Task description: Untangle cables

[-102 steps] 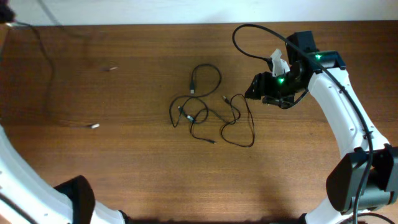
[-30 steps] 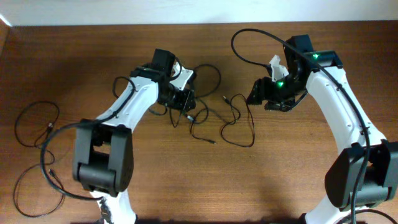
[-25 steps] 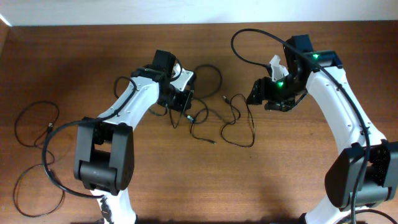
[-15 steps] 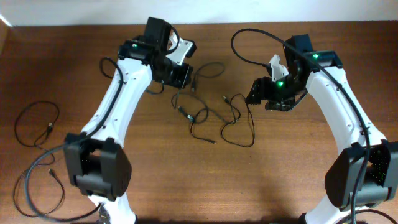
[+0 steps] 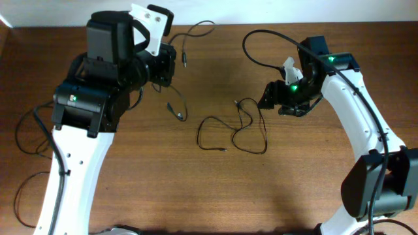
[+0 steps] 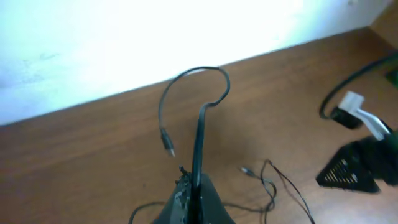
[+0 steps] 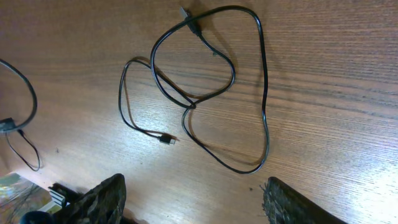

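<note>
The left gripper needs to release the thin black cable on the bare wood (image 5: 185,126) beside the second black cable's loops.
My left gripper (image 5: 166,65) is raised high over the back left of the table and is shut on a thin black cable (image 5: 184,52). In the left wrist view the cable (image 6: 205,71) arches up from the shut jaws (image 6: 196,193) and its plug end dangles free. A second black cable (image 5: 266,138) lies in loose loops on the table's middle, and it also shows in the right wrist view (image 7: 205,81). My right gripper (image 5: 271,98) hovers just right of it, open and empty, and its fingers (image 7: 196,183) frame bare wood.
More thin black cords lie at the far left (image 5: 17,137) and the front left (image 5: 14,199), partly hidden by my left arm. A thick black arm wire (image 5: 261,32) loops above my right arm. The wooden table (image 5: 215,189) ends at a white back edge.
My left arm came in, shut on one cable in the tangle and lifted it up and back to the left. One looped cable stays on the table. My right arm has not moved.
</note>
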`<state>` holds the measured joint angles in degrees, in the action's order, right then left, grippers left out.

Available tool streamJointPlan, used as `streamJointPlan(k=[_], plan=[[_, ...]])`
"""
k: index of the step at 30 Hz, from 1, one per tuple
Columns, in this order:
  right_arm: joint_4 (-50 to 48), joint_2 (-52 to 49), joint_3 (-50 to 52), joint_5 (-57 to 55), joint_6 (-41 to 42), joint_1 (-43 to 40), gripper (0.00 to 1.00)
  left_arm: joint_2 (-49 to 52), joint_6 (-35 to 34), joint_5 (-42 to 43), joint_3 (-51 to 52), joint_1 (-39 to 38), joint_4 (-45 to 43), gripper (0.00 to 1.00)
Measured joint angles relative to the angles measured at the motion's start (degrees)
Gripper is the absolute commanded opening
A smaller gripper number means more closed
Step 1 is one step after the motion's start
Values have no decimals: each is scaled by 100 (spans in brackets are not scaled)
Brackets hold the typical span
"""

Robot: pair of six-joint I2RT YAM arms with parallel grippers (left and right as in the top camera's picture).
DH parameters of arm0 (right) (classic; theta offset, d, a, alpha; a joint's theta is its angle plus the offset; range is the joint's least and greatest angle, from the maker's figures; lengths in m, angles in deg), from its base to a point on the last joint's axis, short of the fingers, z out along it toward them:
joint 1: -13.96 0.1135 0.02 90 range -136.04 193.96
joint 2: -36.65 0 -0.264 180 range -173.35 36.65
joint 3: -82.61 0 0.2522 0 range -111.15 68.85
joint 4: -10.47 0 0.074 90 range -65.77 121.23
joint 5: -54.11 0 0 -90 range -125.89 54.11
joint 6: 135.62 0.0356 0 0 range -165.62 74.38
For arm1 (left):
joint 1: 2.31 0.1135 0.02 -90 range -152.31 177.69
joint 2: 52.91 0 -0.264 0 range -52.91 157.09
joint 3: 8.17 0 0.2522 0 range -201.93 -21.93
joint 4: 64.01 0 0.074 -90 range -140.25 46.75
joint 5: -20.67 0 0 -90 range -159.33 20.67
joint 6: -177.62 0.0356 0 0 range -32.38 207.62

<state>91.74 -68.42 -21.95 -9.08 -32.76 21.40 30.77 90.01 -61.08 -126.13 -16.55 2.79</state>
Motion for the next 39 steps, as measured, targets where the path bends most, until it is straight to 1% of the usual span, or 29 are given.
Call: streamJointPlan(k=[4,5,8,10,12,15,18,21,24,27,29,30,32,33,34,36,37,38,39], plan=[[15,0,0,-2,2,0,72,-2,-197,-442,-2,0,-356,0],[15,0,0,-2,0,0,72,-2,-319,-658,-2,0,-361,0],[15,0,0,-2,0,0,72,-2,-868,-1757,-2,0,-361,0],[15,0,0,-2,4,0,72,11,-1139,-2146,-2,0,-361,0],[15,0,0,-2,4,0,72,205,-1335,-2315,-7,0,-310,0],[15,0,0,-2,0,0,72,713,-1858,-2369,-13,0,-142,0],[15,0,0,-2,0,0,72,975,-2105,-2588,-13,13,-173,0],[15,0,0,-2,2,0,72,1241,-2804,-2732,-15,308,-105,0],[4,0,-2,-2,2,0,72,1434,-3467,-2717,-17,382,42,0],[-26,0,0,-2,2,0,72,1786,-4487,-1891,-63,348,931,0],[-24,0,0,-2,4,0,72,2210,-4946,-1427,-70,164,1353,0],[-24,0,-2,-2,0,0,72,2481,-5128,-1147,-68,-11,1469,2],[-22,0,0,-2,0,0,72,2726,-5235,-883,-68,-280,1512,4],[-24,0,0,-2,0,0,72,2771,-5066,-844,-68,-332,1554,6],[-24,0,0,-2,2,0,72,2855,-4656,-839,-68,-341,1652,12],[-26,0,0,-2,2,0,72,3128,-3921,-841,-72,-341,1812,19],[-26,0,-2,-2,2,0,72,3501,-3471,-881,-68,-341,1825,28],[-24,0,0,-2,4,0,71,3681,-3314,-992,-68,-343,1816,41],[-24,0,0,0,0,0,72,3895,-3038,-1274,-68,-341,1707,56]])
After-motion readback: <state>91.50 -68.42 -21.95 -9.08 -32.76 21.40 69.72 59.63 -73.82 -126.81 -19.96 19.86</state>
